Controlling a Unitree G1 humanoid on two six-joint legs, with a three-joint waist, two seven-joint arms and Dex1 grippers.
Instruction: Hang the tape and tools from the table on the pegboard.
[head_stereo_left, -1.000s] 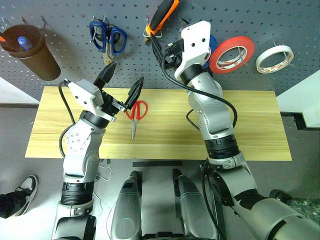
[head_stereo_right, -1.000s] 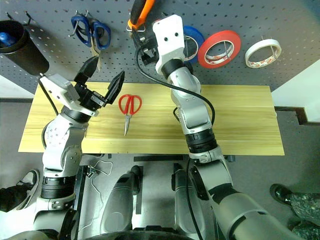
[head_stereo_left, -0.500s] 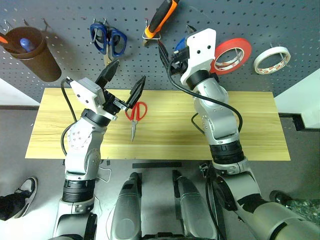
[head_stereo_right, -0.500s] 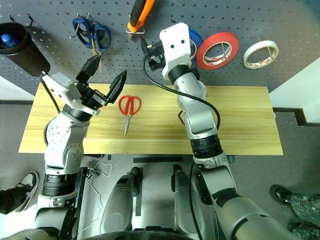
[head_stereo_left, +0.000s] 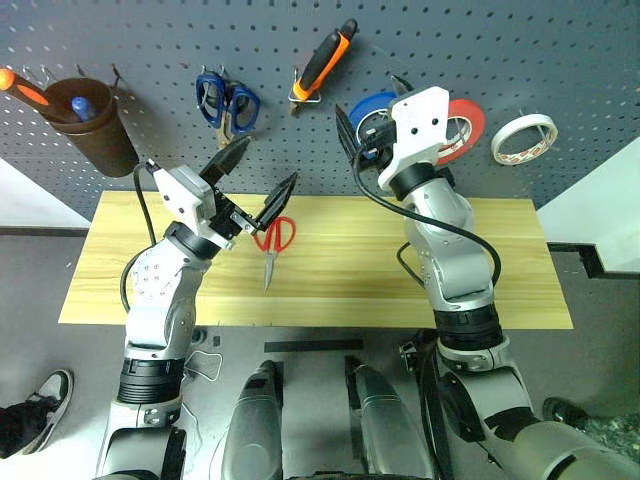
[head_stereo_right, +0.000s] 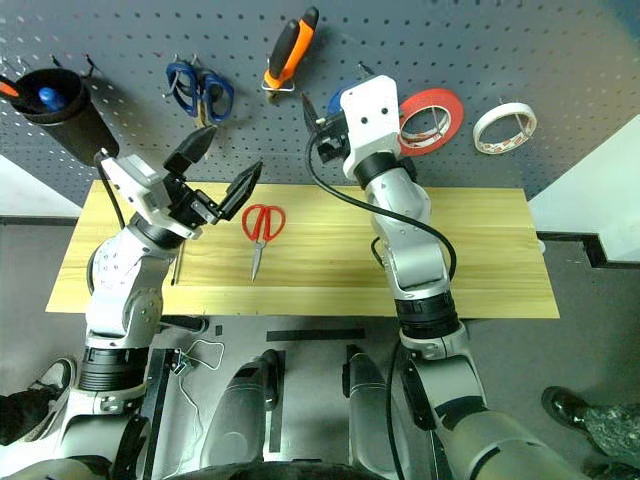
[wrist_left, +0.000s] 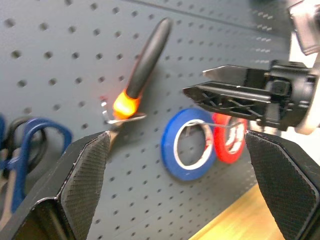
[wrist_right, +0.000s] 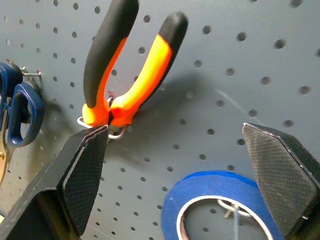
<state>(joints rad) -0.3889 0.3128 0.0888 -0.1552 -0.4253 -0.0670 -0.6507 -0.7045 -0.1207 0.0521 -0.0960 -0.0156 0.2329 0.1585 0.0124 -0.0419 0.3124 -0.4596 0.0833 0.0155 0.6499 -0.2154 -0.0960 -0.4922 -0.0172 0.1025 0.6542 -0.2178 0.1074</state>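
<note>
The left gripper needs to grip the metal blades (head_stereo_left: 269, 265) of the red-handled scissors on the wooden table, nearest the red handles.
Red-handled scissors (head_stereo_left: 273, 240) lie on the wooden table (head_stereo_left: 520, 260), just below my open left gripper (head_stereo_left: 255, 180), which hovers above them with nothing in it. The orange-and-black pliers (head_stereo_left: 322, 62) hang from a hook on the grey pegboard (head_stereo_left: 560, 50). My right gripper (head_stereo_left: 358, 140) is open and empty, held in front of the board below the pliers (wrist_right: 130, 65) and right in front of the blue roll (wrist_right: 220, 200). The white tape (head_stereo_left: 524, 137) hangs at the far right of the board. A thin red-orange handle (head_stereo_left: 20, 85) sticks out of a brown cup (head_stereo_left: 95, 125).
Blue-handled scissors (head_stereo_left: 228, 103) hang left of the pliers. A blue roll (head_stereo_left: 370, 108) and a red roll (head_stereo_left: 462, 125) hang between the pliers and the white tape. A person's shoe (head_stereo_left: 40, 395) shows on the floor at the left.
My right gripper has drawn back down and to the right, away from the pliers, which stay on their hook. The camera has tilted up. The left gripper has hardly moved.
</note>
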